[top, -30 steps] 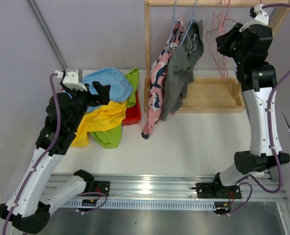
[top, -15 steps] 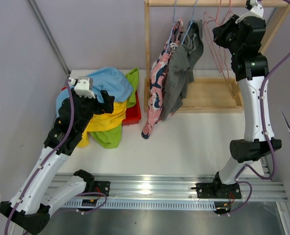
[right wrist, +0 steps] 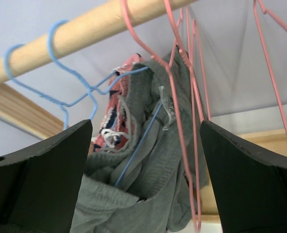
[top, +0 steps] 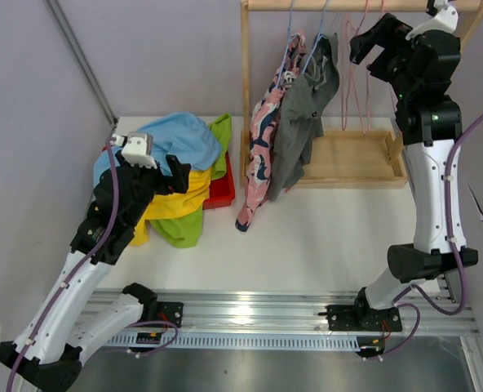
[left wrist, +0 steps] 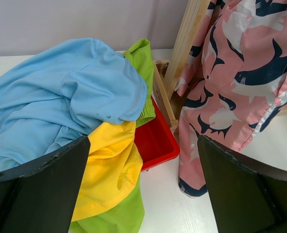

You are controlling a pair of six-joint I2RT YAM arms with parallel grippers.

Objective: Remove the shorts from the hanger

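Observation:
The blue hanger is holding the dark grey shorts. Next, my right gripper closes on its near-side sloping wire [top: 310, 55] [right wrist: 94, 110], just below that hanger's hook.
Pink shorts with a navy-and-white print [top: 260, 155] and dark grey shorts [top: 300, 131] hang on blue hangers [right wrist: 61, 63] from the wooden rod [right wrist: 100, 24]. My right gripper [top: 370, 51] is open high by the rod, beside empty pink hangers [top: 354, 77]. In the right wrist view its jaws stand wide before the grey shorts [right wrist: 148, 194] and hold nothing, with pink hanger wires [right wrist: 182, 97] crossing between them. My left gripper [top: 179, 173] is open over a pile of light blue [left wrist: 61, 97], yellow [left wrist: 109, 165] and lime green shorts [left wrist: 115, 218].
A red bin [left wrist: 155, 141] sits under the pile, against the rack's wooden post [left wrist: 184, 43]. The rack's wooden base tray [top: 347, 175] lies at the back right. The pink shorts' hem [left wrist: 192, 184] hangs down to the white table [top: 323, 237].
My right gripper has gone from shut to open at the rod, and the pink hangers now hang straight. The left arm has shifted slightly toward the pile.

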